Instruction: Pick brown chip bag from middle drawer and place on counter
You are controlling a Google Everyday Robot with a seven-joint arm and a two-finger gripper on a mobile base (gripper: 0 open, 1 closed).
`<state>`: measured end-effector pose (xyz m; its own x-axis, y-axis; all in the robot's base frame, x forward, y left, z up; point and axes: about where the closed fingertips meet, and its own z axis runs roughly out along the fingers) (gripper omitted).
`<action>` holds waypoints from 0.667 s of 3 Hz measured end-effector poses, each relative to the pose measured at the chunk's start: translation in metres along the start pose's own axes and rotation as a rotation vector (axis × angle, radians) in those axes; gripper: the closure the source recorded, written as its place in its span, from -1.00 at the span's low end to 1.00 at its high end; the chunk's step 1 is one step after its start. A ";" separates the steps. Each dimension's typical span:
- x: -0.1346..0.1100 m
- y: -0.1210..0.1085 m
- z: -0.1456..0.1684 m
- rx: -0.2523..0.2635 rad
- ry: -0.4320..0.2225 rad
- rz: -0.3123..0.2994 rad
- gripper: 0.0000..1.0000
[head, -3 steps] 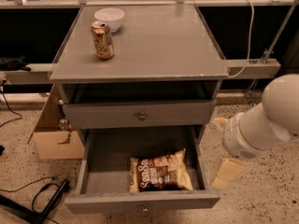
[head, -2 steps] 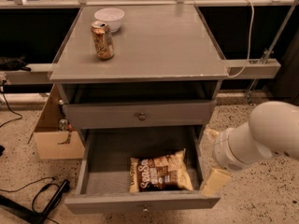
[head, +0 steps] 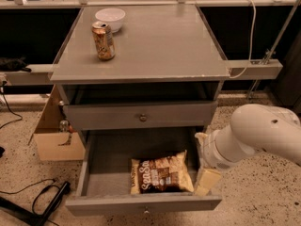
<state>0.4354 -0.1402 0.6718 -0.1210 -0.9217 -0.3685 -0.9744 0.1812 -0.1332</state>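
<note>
Next, my gripper should go to the middle of the brown chip bag [head: 167, 175] in the middle drawer and close there.
The brown chip bag [head: 162, 173] lies flat on the dark floor of the middle drawer [head: 89, 171], which is pulled out; its knob shows at the bottom front. The counter [head: 160, 44] is the grey tabletop above. My gripper [head: 202, 161] is at the drawer's right wall, just right of the bag and not touching it. Its cream fingers [head: 207, 181] stand apart with nothing between them. The white arm reaches in from the right.
A tan soda can [head: 103, 41] and a white bowl [head: 110, 18] stand at the counter's back left. The other grey drawer [head: 141, 116] above shows only its knobbed front. A cardboard box [head: 49, 135] and cables [head: 33, 197] lie on the floor at left.
My arm and gripper have moved left, from beside the cabinet to the right wall of the open drawer, closer to the chip bag. The bag has not moved.
</note>
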 end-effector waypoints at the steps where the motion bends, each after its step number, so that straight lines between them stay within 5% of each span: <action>1: -0.001 -0.020 0.086 -0.070 0.007 -0.063 -1.00; 2: -0.006 -0.034 0.143 -0.121 0.026 -0.096 -1.00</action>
<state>0.4967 -0.0920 0.5470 -0.0299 -0.9418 -0.3349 -0.9973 0.0508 -0.0537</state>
